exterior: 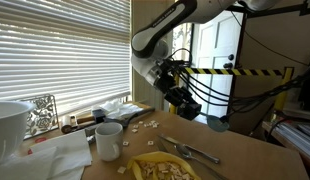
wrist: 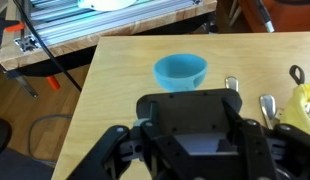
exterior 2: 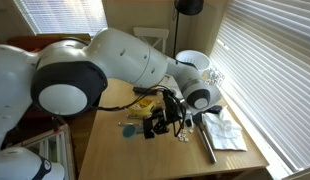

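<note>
The robot's gripper will release the light blue bowl, which it now holds above the table, on the bare wooden table [exterior: 214, 137] just beyond the metal cutlery.
My gripper [exterior: 184, 99] hangs above the wooden table [exterior: 240, 150] in both exterior views, black and angled downward. The wrist view shows its dark body [wrist: 195, 135] along the bottom edge, with the fingers in sight, gripping a black block. The jaws are partly open, and I have the black block on the light blue bowl's handle held between them. The light blue bowl [wrist: 181, 71] hangs upright and empty above the table just beyond the gripper, held by it. In an exterior view the bowl [exterior 2: 129, 128] sits beside the gripper [exterior 2: 156, 126].
A yellow bag [exterior: 160, 168] with letter tiles, a white mug [exterior: 108, 140], metal cutlery [exterior: 192, 151] and small scattered pieces [exterior: 145, 125] lie on the table. A large white bowl [exterior: 9, 126] stands by the blinds. Cutlery [wrist: 267, 103] lies left of and in front of the blue bowl.
</note>
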{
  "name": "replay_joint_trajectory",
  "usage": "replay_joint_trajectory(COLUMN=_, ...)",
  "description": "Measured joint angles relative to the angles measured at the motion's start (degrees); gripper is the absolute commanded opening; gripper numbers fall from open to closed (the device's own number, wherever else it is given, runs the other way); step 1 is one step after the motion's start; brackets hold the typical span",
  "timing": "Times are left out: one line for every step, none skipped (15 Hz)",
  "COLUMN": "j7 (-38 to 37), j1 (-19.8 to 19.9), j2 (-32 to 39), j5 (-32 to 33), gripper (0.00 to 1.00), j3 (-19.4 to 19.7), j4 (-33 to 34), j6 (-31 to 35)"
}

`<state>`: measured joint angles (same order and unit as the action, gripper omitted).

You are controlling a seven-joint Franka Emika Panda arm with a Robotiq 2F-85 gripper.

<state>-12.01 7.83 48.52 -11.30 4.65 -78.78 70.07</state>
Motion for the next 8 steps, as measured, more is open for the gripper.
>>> replay_joint_trajectory(j7=-0.1, j1=0.0, j2=0.1, j5=0.0, gripper=0.35, j3=0.2, j4=0.1, j6=0.3)
replay_joint_trajectory(j7=-0.2, j1=0.1, j2=0.5, j5=0.0, gripper=0.35, j3=0.7, j4=0.4, j6=0.4)
replay_joint_trajectory(j7=-0.2, j1=0.2, j2=1.0, j5=0.0, gripper=0.35, j3=1.2, j4=0.7, j6=0.7)
replay_joint_trajectory(j7=-0.2, j1=0.6, j2=1.9, j5=0.0, gripper=0.35, j3=1.8, j4=1.2, j6=0.8)
replay_joint_trajectory(j7=-0.2, j1=1.1, j2=2.9, j5=0.0, gripper=0.35, j3=2.3, j4=1.8, j6=0.8)
replay_joint_trajectory(j7=-0.2, j1=1.9, j2=4.0, j5=0.0, gripper=0.35, j3=2.6, j4=2.4, j6=0.8)
replay_joint_trajectory(j7=0.0, j1=2.8, j2=5.2, j5=0.0, gripper=0.35, j3=2.7, j4=3.1, j6=0.6)
replay_joint_trajectory(j7=0.1, j1=3.6, j2=6.3, j5=0.0, gripper=0.35, j3=2.7, j4=3.8, j6=0.3)
